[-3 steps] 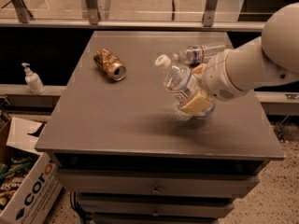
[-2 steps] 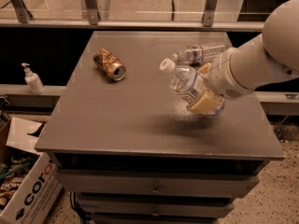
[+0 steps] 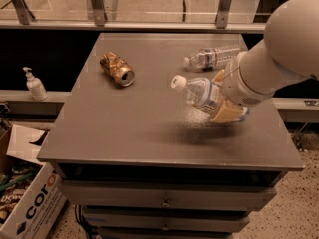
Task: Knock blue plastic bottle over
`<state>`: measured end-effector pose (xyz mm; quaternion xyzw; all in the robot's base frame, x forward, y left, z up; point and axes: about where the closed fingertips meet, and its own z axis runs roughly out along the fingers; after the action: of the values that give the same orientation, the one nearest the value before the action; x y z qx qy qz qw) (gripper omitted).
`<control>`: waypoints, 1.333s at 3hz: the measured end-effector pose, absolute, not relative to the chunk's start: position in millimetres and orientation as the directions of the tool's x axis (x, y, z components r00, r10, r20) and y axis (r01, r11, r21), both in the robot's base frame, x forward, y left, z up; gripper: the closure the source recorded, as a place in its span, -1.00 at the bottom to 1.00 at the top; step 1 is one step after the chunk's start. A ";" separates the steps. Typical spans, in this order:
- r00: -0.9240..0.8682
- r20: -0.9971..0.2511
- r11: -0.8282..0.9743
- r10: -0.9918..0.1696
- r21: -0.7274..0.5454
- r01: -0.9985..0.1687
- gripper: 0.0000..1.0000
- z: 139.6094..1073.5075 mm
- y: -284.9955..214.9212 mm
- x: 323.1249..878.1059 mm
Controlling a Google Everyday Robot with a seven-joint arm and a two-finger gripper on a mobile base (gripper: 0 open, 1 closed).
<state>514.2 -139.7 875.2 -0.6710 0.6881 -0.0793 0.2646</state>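
Observation:
Next, my gripper lets go of the blue plastic bottle so that it lies on its side on the front middle of the grey table (image 3: 177,129).
The plastic bottle (image 3: 199,92) is clear with a white cap (image 3: 178,81). It hangs steeply tilted above the right part of the grey table (image 3: 124,128), cap pointing left, with its shadow on the tabletop below. My gripper (image 3: 220,97) is at the bottle's lower body, with one tan finger (image 3: 228,113) below it and the other above, and is shut on it. The white arm partly hides the bottle's base.
A smaller clear bottle (image 3: 215,57) lies on its side at the table's back right. A crushed brown can (image 3: 117,69) lies at the back left. A white pump dispenser (image 3: 35,84) stands on a ledge to the left. A cardboard box (image 3: 30,208) sits on the floor at the lower left.
The bottle and gripper have moved a little to the right, and the bottle now tilts further towards lying flat.

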 end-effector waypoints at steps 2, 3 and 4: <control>0.224 -0.041 -0.178 -0.974 -0.478 -0.860 1.00 872.4 -123.6 504.5; 0.306 0.041 -0.289 -0.951 -0.464 -0.837 1.00 868.5 -112.6 497.9; 0.379 0.090 -0.379 -0.921 -0.438 -0.816 1.00 862.1 -100.5 493.2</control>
<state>493.2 -100.5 862.1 -0.8143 0.5332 -0.1619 0.1627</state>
